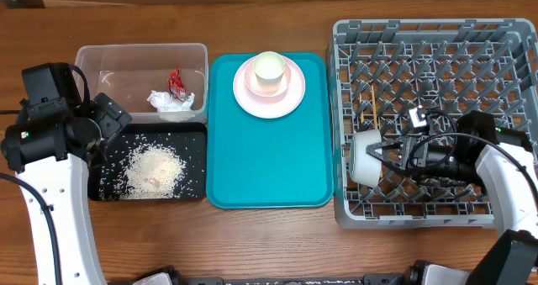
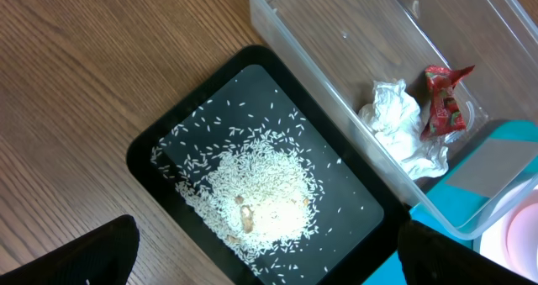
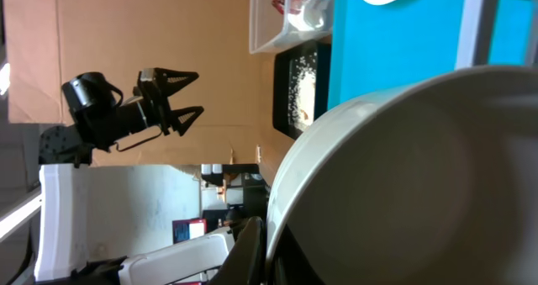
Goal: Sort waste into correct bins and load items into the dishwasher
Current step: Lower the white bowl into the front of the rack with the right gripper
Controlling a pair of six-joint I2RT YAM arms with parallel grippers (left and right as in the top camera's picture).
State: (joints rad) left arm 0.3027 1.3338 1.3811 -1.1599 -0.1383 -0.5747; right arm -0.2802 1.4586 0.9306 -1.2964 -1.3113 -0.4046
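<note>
Next, my right gripper lets go of the white bowl in the grey dishwasher rack's near corner [image 1: 367, 189], beside the teal tray.
A white bowl [image 1: 363, 157] stands on edge at the left side of the grey dishwasher rack [image 1: 437, 33], and my right gripper [image 1: 388, 155] is shut on its rim. That bowl [image 3: 420, 167] fills the right wrist view, with one finger [image 3: 252, 251] against its rim. Thin chopsticks [image 1: 370, 108] lie in the rack. My left gripper [image 1: 105, 121] hangs open and empty over the black tray [image 1: 192, 134], which holds rice [image 2: 261, 192]. The clear tub [image 1: 109, 58] holds a red wrapper [image 2: 441, 100] and a white tissue [image 2: 395, 121]. A pink plate [image 1: 290, 96] carries a white cup [image 1: 269, 71].
The teal tray [image 1: 265, 159] lies between the bins and the rack, with the plate at its far end. Rows of upright pegs fill the rack floor around the bowl. Bare wooden tabletop [image 2: 76, 83] runs left of the black tray.
</note>
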